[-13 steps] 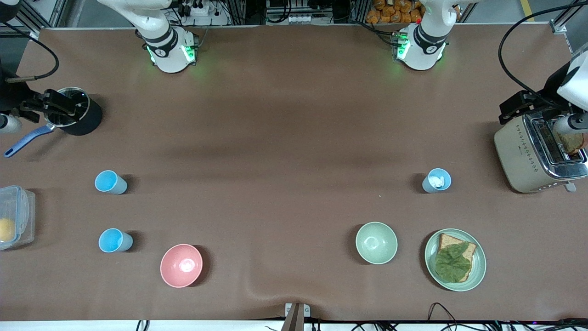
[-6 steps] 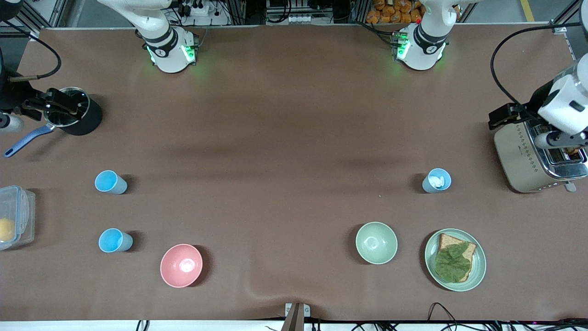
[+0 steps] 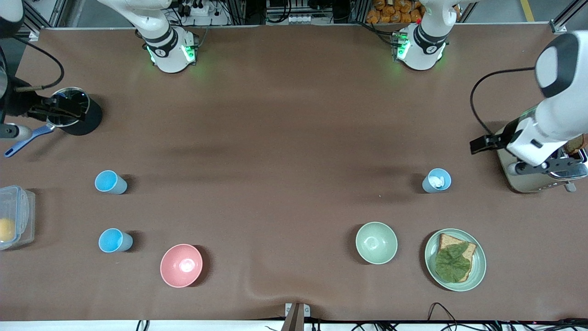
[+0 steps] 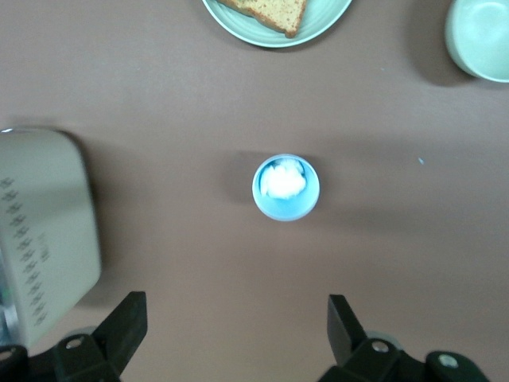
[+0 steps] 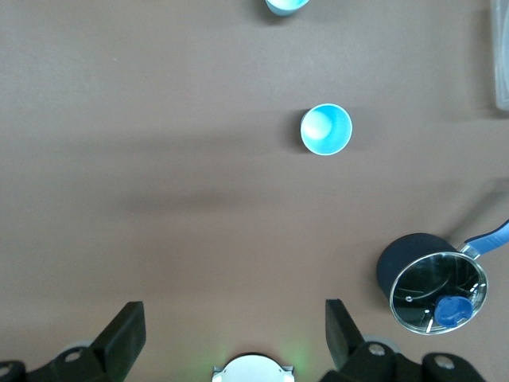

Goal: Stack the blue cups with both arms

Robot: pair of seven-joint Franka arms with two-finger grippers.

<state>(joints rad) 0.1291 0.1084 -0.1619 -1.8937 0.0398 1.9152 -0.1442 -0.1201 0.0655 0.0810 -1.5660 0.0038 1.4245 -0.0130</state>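
Observation:
My left gripper will next move to the paler grey-blue cup and close on that cup's rim (image 3: 450,179) (image 4: 255,188), on the side of the cup toward the toaster.
Two bright sky-blue cups stand upright toward the right arm's end, one (image 3: 110,182) farther from the front camera than the other (image 3: 115,240). The right wrist view shows the farther cup (image 5: 326,129) and the nearer cup's edge (image 5: 286,5). A paler grey-blue cup (image 3: 436,180) with something white inside stands toward the left arm's end and shows in the left wrist view (image 4: 285,187). My left gripper (image 3: 482,144) (image 4: 236,338) is open and empty, up in the air beside the toaster. My right gripper (image 3: 64,111) (image 5: 235,338) is open and empty, high over the pot.
A toaster (image 3: 519,181) (image 4: 40,231) stands at the left arm's end. A black pot (image 3: 87,124) (image 5: 433,290) with a glass lid and a clear box (image 3: 16,216) are at the right arm's end. A pink bowl (image 3: 181,265), a green bowl (image 3: 376,242) and a sandwich plate (image 3: 481,262) lie nearer the camera.
My left arm has come down lower beside the toaster. My right gripper has shifted slightly over the pot. The cups have not moved.

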